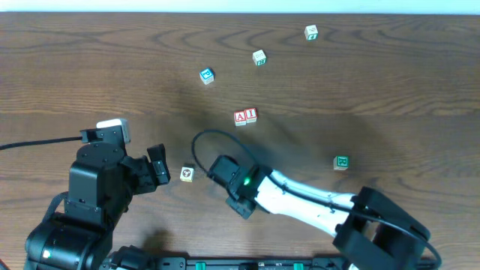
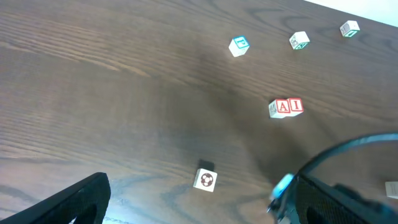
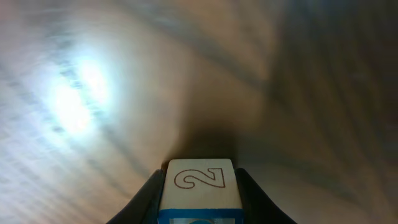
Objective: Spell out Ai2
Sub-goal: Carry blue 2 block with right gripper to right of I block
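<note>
The 2 block, now held low over the wood, will be let go by my right gripper on the wood [image 1: 269, 114], beside the I block and opposite the A block.
Two red-lettered blocks, "A" [image 1: 240, 117] and "I" [image 1: 250, 115], sit side by side at the table's middle; they also show in the left wrist view, A [image 2: 282, 107] and I [image 2: 295, 105]. My right gripper [image 1: 225, 176] is shut on a block with a "2" on its face [image 3: 199, 183], low over the wood, below and left of the A and I pair. The 2 block is hidden under the gripper in the overhead view. My left gripper [image 1: 159, 169] is open and empty at the lower left, next to a small block with a dark round symbol [image 1: 187, 174].
Loose blocks lie around: a blue one [image 1: 207, 75], a green-marked one [image 1: 259, 57], another at the far back [image 1: 311, 31], and a green one at the right [image 1: 341, 162]. A black cable [image 1: 206, 136] loops off the right arm.
</note>
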Robot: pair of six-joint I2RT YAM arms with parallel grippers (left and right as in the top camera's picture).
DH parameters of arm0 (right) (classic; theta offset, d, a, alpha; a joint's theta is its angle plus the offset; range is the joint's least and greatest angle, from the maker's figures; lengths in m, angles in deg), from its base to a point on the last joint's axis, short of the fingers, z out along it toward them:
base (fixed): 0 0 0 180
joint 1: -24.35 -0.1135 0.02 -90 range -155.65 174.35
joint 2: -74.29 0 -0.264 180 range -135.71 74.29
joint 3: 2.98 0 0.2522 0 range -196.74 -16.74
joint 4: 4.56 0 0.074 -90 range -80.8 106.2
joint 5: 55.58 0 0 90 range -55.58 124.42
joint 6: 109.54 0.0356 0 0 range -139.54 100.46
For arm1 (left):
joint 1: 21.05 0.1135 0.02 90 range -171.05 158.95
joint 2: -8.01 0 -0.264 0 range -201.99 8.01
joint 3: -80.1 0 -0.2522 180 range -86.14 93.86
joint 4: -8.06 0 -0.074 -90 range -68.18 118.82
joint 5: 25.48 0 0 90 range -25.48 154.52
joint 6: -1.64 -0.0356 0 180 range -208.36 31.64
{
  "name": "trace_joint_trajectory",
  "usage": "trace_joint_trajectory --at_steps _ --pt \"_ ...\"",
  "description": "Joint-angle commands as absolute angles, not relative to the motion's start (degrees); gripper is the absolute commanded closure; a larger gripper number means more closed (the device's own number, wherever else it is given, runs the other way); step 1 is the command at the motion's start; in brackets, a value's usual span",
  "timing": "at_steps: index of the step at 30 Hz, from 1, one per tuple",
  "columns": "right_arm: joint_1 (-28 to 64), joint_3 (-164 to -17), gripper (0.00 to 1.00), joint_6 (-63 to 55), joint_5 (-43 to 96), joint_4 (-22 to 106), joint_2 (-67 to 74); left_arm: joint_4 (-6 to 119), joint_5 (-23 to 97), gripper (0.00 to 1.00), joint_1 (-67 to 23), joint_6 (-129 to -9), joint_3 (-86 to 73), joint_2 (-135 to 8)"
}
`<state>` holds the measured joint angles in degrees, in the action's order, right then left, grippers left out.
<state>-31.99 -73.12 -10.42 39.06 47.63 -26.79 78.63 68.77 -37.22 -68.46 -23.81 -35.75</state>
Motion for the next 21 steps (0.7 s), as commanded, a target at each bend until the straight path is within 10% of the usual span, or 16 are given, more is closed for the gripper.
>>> trace_joint_trajectory --at_steps 1,21 --pt "-29.21 -75.44 0.83 -7.03 40.37 47.79 -26.86 78.79 69.67 0.05 -37.04 -68.24 -23.36 -35.73" --pt "-15.77 -86.58 0.81 -2.83 40.24 51.0 -26.86 78.81 70.74 0.05 -37.04 -68.24 -23.36 -35.73"
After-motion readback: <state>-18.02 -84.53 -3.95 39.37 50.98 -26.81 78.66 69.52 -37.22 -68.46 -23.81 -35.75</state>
